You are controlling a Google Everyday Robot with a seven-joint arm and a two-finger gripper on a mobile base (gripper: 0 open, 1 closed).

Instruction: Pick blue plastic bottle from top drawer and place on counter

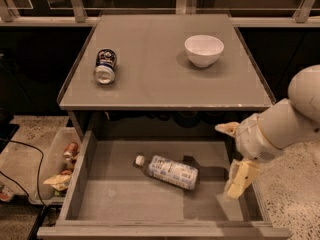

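Note:
Next, I close my gripper on the bottom end (186, 175) of the blue plastic bottle, opposite its white cap.
The blue plastic bottle (169, 170) lies on its side on the floor of the open top drawer (120, 204), white cap pointing left. My gripper (233, 155) is open and empty. It hangs over the drawer's right end, a little to the right of the bottle and above it, not touching it. One cream finger (228, 128) sits under the counter's front edge, the other (241, 178) over the drawer floor. The grey counter (150, 79) is above the drawer.
A dented blue-and-silver soda can (105, 66) lies on the counter's left side. A white bowl (204, 50) stands at its back right. A bin (56, 166) with cans and wrappers sits on the floor left of the drawer. A black cable (30, 154) runs beside it.

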